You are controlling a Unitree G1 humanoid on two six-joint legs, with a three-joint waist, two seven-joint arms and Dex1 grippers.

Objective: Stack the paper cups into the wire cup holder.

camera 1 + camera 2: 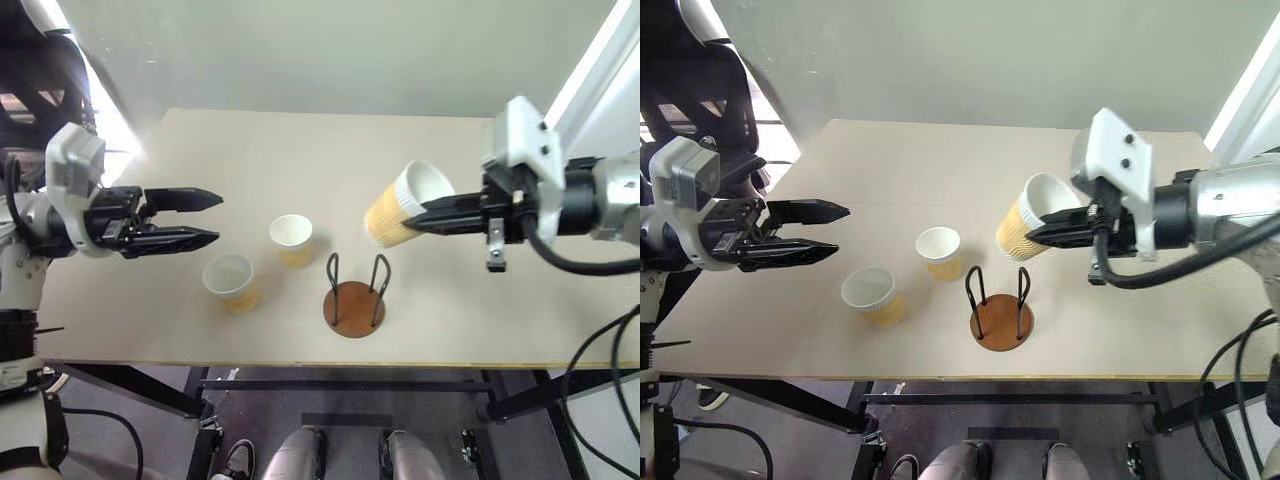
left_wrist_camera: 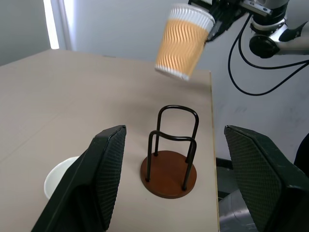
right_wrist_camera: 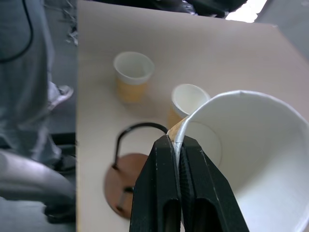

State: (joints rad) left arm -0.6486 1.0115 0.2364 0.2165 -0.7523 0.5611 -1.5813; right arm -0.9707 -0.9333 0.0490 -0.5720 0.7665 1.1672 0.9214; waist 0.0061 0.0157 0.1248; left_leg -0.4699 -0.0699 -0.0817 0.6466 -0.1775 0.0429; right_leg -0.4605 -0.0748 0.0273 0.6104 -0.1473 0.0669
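Note:
Next, my right gripper releases the tan-orange paper cup, now tilted in the air above the holder, on the reddish-brown disc (image 1: pixel 354 310) (image 3: pixel 127 183) between the dark wire loops.
My right gripper (image 1: pixel 425 217) is shut on the rim of a tan-orange paper cup (image 1: pixel 400 208), holding it tilted in the air above and to the right of the wire cup holder (image 1: pixel 355 297). The holder, a reddish-brown disc with two dark wire loops, stands empty near the table's front edge. Two more paper cups stand upright on the table: one (image 1: pixel 291 239) just left of the holder and another (image 1: pixel 230 282) further left and nearer the front. My left gripper (image 1: pixel 212 218) hovers open at the left, pointing toward the cups, with nothing between its fingers.
The beige table (image 1: pixel 300 150) stretches back toward a plain wall. Black cables (image 1: pixel 600 265) hang from my right arm at the right edge. A dark frame and floor lie below the table's front edge.

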